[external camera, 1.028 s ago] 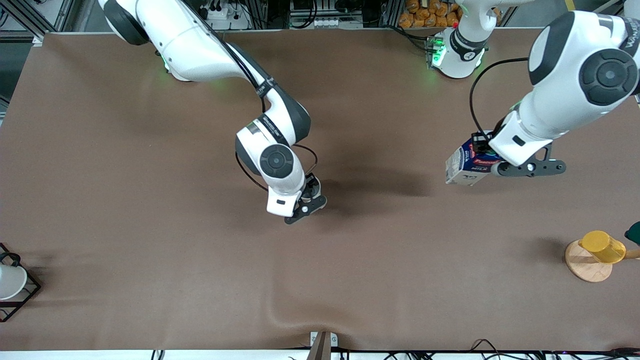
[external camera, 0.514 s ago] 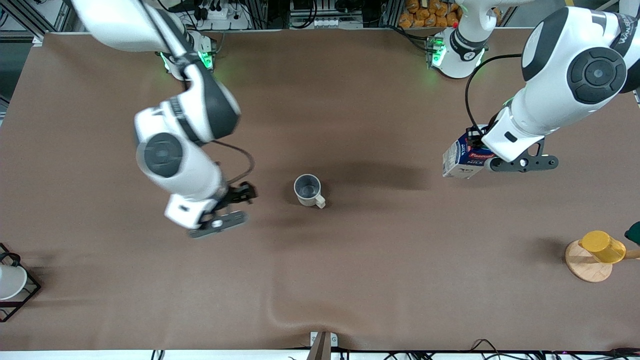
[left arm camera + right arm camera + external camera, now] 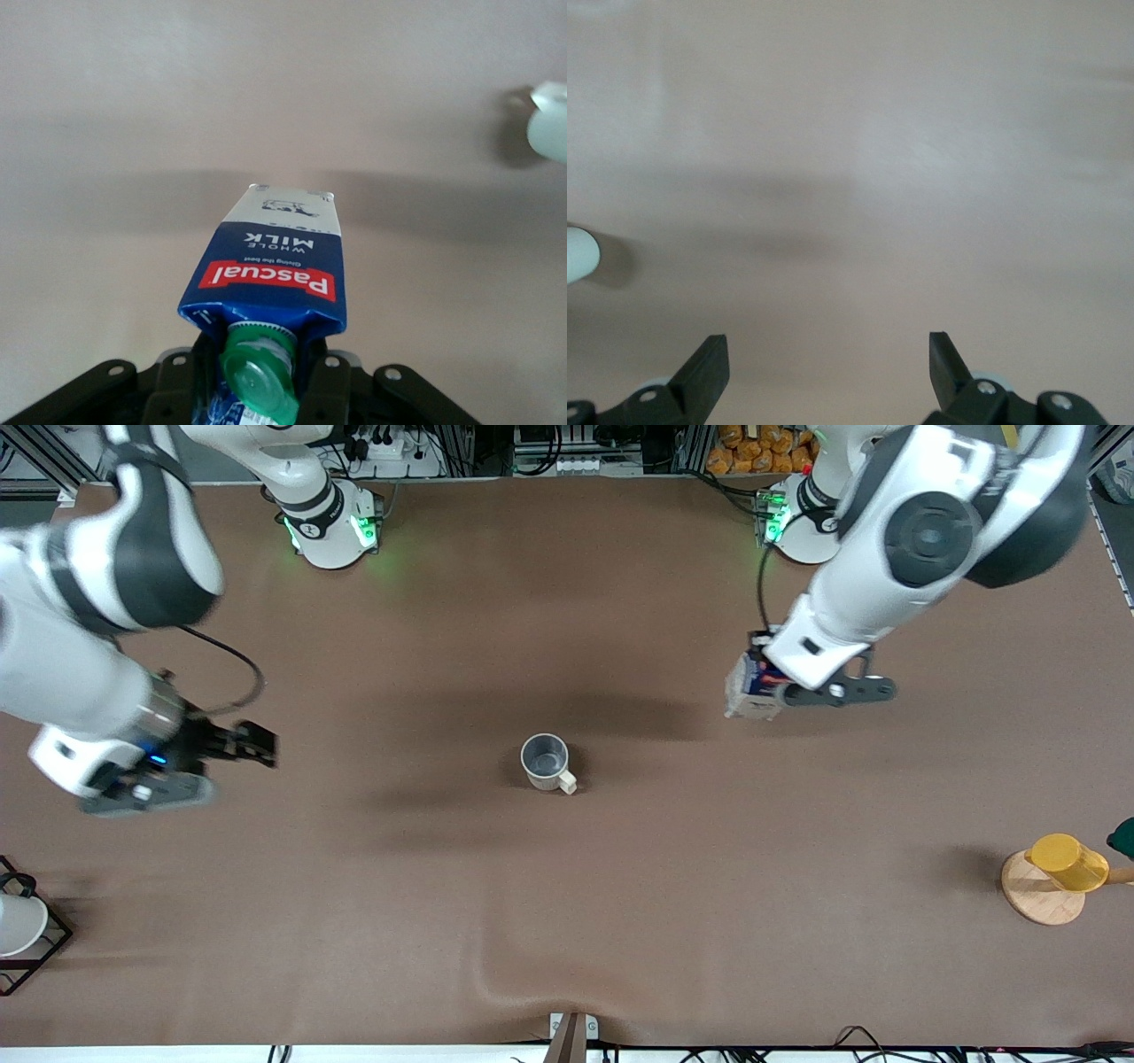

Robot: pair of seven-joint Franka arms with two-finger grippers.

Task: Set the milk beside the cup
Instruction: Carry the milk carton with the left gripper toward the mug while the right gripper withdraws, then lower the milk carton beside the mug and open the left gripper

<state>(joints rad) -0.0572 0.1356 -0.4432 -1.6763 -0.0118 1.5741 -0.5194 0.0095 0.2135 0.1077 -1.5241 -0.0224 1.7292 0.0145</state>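
My left gripper is going to set the milk down on the table (image 3: 552,724) close behind the cup, toward the arm bases.
The cup (image 3: 547,761), a cream-white mug with a grey inside, stands upright in the middle of the table. My left gripper (image 3: 760,684) is shut on the milk (image 3: 747,687) and holds it upright in the air, over the table toward the left arm's end from the cup. In the left wrist view the dark-blue milk (image 3: 270,266) with its green cap (image 3: 259,382) sits between my left gripper's (image 3: 261,359) jaws, and an edge of the cup (image 3: 551,131) shows. My right gripper (image 3: 251,745) is open and empty over the right arm's end; its wrist view (image 3: 826,347) shows bare table between the fingertips.
A yellow cup (image 3: 1067,862) lies on a round wooden stand (image 3: 1036,899) at the left arm's end. A plain white cup (image 3: 18,923) in a black wire frame sits at the right arm's end, near the front camera. A pale rounded thing (image 3: 578,254) shows at the edge of the right wrist view.
My right arm has swung away from over the cup to its own end of the table, leaving the cup uncovered. My left gripper has carried the milk toward the cup.
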